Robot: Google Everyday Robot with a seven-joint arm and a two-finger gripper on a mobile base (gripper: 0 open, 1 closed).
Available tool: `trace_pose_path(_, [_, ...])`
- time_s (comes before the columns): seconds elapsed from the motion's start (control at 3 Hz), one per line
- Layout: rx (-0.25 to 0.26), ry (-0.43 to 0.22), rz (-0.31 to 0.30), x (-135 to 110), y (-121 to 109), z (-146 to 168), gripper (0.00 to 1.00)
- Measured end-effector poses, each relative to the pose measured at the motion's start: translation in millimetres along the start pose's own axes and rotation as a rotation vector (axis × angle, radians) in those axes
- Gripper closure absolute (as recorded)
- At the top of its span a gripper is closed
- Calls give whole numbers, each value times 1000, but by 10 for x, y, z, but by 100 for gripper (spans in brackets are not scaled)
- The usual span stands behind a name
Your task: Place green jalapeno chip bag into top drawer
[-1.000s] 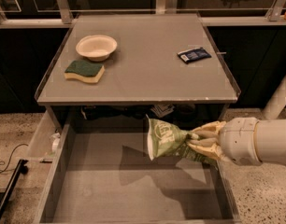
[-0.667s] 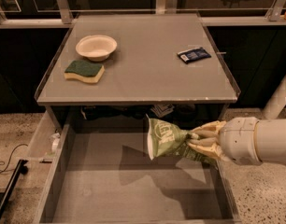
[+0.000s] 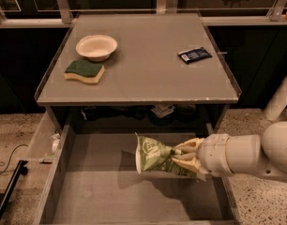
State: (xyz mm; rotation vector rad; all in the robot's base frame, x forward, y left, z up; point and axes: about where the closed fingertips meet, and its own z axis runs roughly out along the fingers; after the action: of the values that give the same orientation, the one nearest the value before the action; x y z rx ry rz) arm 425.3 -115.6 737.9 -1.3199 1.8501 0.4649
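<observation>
My gripper is to release the green jalapeno chip bag. It will let go near the middle of the top drawer's grey bottom (image 3: 149,160).
The green jalapeno chip bag (image 3: 155,154) is a crumpled light-green foil bag with white print. My gripper (image 3: 185,157) is shut on its right end and holds it above the floor of the top drawer (image 3: 106,191). The drawer is a wide, shallow grey metal drawer pulled open below the table's front edge. The bag hangs over the drawer's right middle and casts a shadow on the floor. My white arm (image 3: 246,154) reaches in from the right.
On the table (image 3: 143,74) lie a pale bowl (image 3: 96,47), a green-and-yellow sponge (image 3: 84,71) and a small dark-blue packet (image 3: 194,55). A narrow pale side tray (image 3: 42,139) sits left of the drawer. A black cable (image 3: 5,161) lies on the speckled floor at left.
The gripper and the bag have shifted slightly lower and toward the left of the drawer. The rest has not moved.
</observation>
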Motion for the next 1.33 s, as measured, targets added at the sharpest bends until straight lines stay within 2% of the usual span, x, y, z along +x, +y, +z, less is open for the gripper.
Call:
trace_pose_path(0.33, [-16,-1,37,262,56,340,100])
trace_pose_path(0.67, [-13,-4,41,370,9,579,100])
trace_pose_path(1.0, [8,-9,30,377,-126,731,100])
trace_pose_path(1.33, [47,-15,47,495,-185,936,100])
